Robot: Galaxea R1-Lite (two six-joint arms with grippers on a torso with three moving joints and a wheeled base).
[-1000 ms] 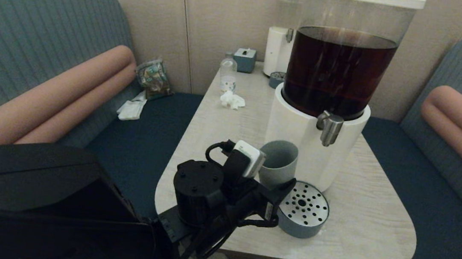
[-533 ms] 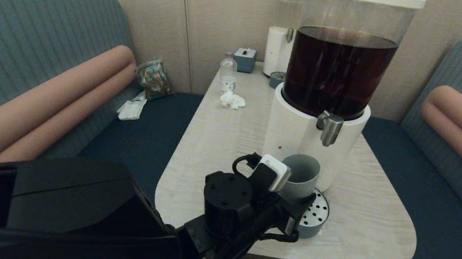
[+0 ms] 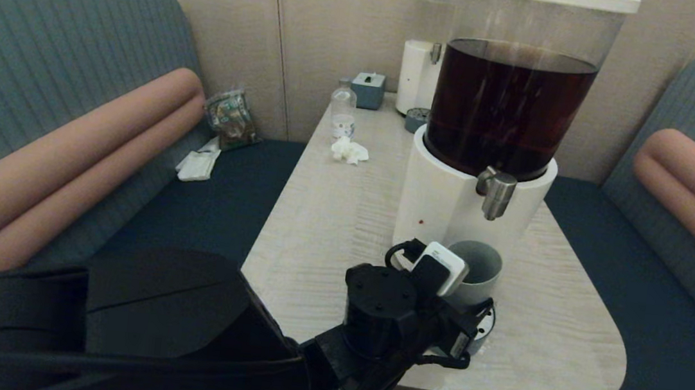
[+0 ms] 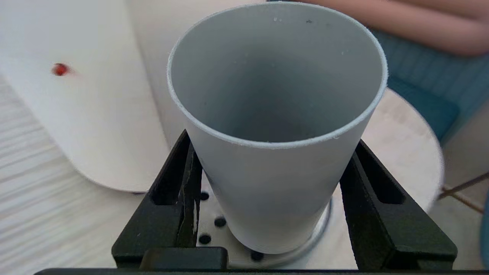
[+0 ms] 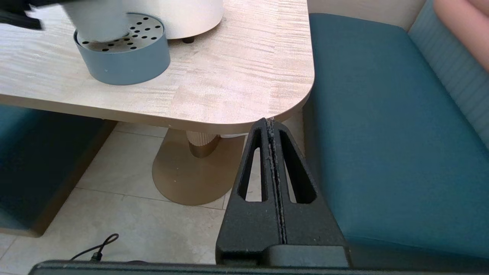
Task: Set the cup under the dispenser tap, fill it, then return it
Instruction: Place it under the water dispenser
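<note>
My left gripper will put the cup down on the drip tray's steel top (image 3: 462, 300). It will let go there, by the large dispenser. The cup is now over that steel top.
The grey-green cup (image 3: 480, 268) is upright and looks empty inside (image 4: 275, 95). My left gripper (image 4: 269, 168) is shut on the cup, with a black finger (image 4: 179, 183) on each side of its wall. The cup's base is over the perforated steel top of the blue-grey drip tray (image 5: 122, 65); I cannot tell whether it touches. The brushed-steel dispenser tap (image 3: 497, 194) is above the cup's far rim, on the large dispenser (image 3: 444, 199) holding dark liquid. My right gripper (image 5: 272, 126) is parked, shut and empty, below the table's front right corner.
At the back of the table (image 3: 564, 347) stand a smaller white dispenser (image 3: 417, 76), a small bottle (image 3: 342, 112), a tissue box (image 3: 368, 89) and a crumpled tissue (image 3: 349, 150). Blue bench seats (image 5: 382, 133) flank the table. My left arm (image 3: 380, 315) covers the front edge.
My left gripper has carried the cup to the right, from beside the drip tray to over it and beneath the tap. The right arm has not moved.
</note>
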